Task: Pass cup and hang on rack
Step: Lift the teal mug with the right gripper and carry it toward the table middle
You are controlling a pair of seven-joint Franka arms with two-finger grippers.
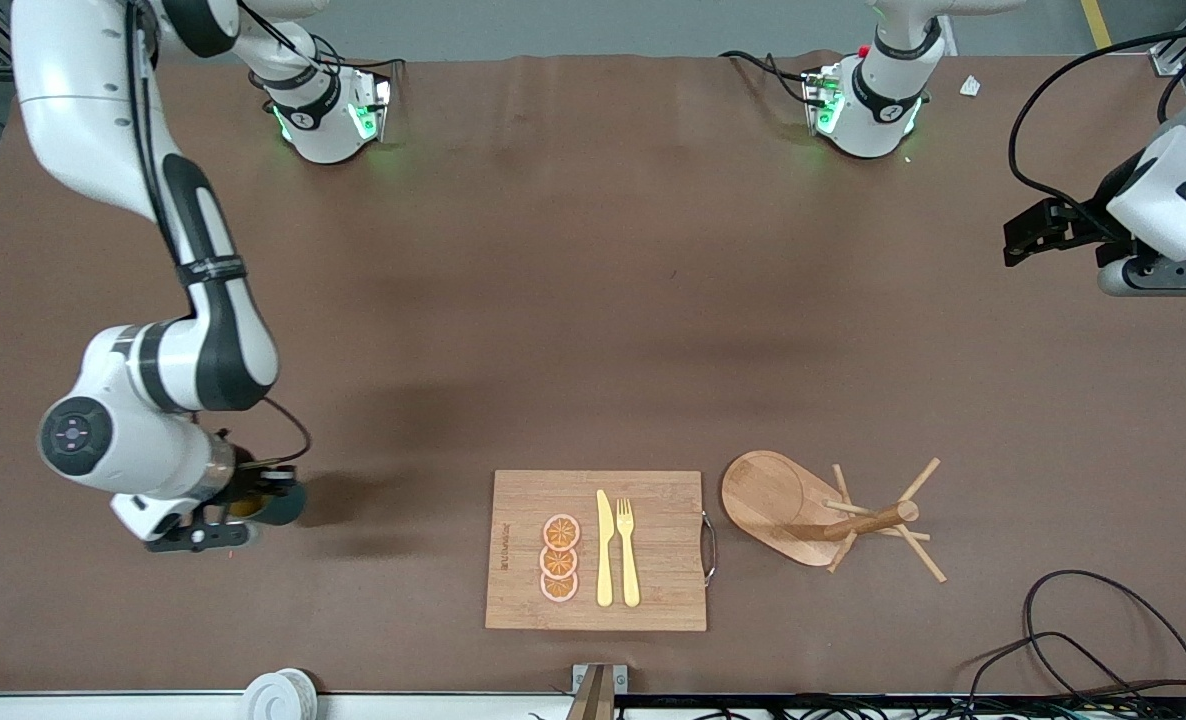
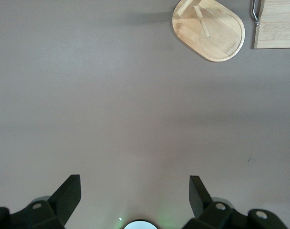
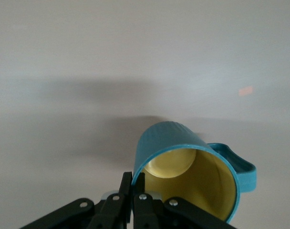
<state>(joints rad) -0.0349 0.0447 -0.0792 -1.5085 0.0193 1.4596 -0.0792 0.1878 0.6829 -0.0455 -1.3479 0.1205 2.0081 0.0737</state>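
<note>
Next, my right gripper lets go of the teal cup on the table [image 1: 710, 395], on my side of the gap between the cutting board and the rack.
The teal cup [image 1: 281, 503], yellowish inside, is at the right arm's end of the table, in my right gripper [image 1: 245, 502]. In the right wrist view the gripper [image 3: 138, 180] is shut on the cup's rim [image 3: 183, 164], one finger inside and one outside, and the handle points away from the fingers. The cup is held clear of the table. The wooden rack [image 1: 833, 515] stands beside the cutting board, toward the left arm's end, and shows in the left wrist view [image 2: 209, 28]. My left gripper [image 1: 1031, 232] is open and empty [image 2: 135, 183], high over the left arm's end of the table.
A bamboo cutting board [image 1: 653, 560] with orange slices [image 1: 560, 558], a yellow knife [image 1: 604, 548] and a fork [image 1: 628, 550] lies between cup and rack, near the front camera. Its corner shows in the left wrist view [image 2: 278, 24]. Black cables [image 1: 1083, 640] lie at the near corner.
</note>
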